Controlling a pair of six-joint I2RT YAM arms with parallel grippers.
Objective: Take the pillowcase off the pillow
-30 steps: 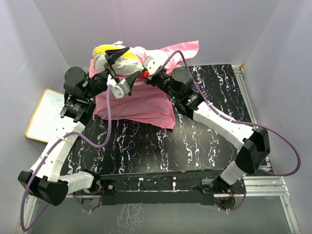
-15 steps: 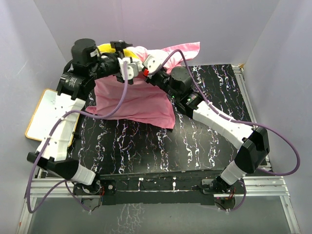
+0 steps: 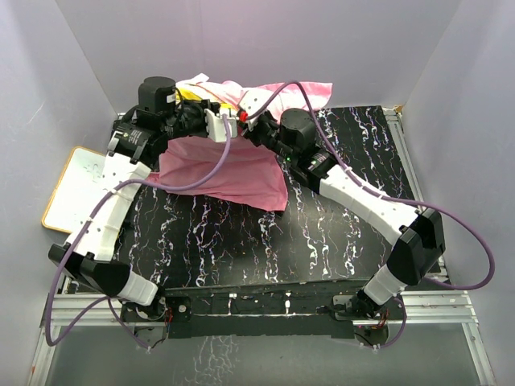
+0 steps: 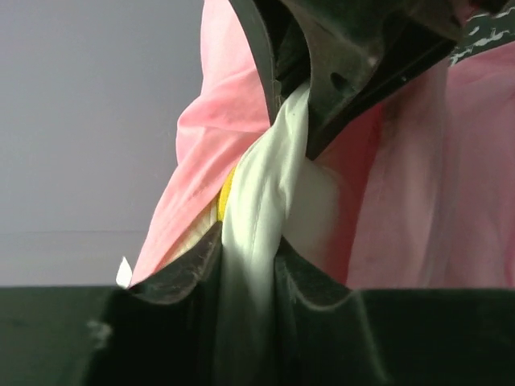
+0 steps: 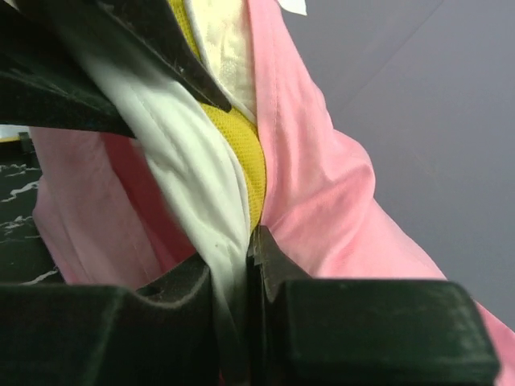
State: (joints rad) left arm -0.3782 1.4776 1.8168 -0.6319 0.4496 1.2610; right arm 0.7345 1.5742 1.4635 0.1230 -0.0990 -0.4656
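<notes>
Both of the robot's grippers pinch the white pillow's fold, so next the right gripper opens and takes the pink pillowcase's loose corner [image 3: 320, 91] while the left gripper holds the pillow.
The pink pillowcase [image 3: 233, 165] hangs from my grippers above the back of the table in a loose sheet, bunched at the top around the pillow [image 3: 190, 87]. Only a white and yellow bit of the pillow shows there. My left gripper [image 3: 225, 114] and right gripper [image 3: 238, 118] meet nose to nose at that bunch. In the left wrist view my left gripper [image 4: 249, 245] is shut on a fold of the white pillow [image 4: 257, 185], pink pillowcase [image 4: 229, 129] on both sides. In the right wrist view my right gripper [image 5: 233, 257] is shut on the white pillow [image 5: 189, 161] beside its yellow band [image 5: 241, 149], with pillowcase [image 5: 322, 193] to the right.
A white board with a yellow frame [image 3: 76, 189] lies off the table's left edge. The black marbled table [image 3: 322, 233] stretches in front of the cloth. Grey walls close in behind and at both sides.
My left arm swung up and back to the bunched top of the pillow, and its open jaws closed on the white fabric. The right gripper kept its grip and place.
</notes>
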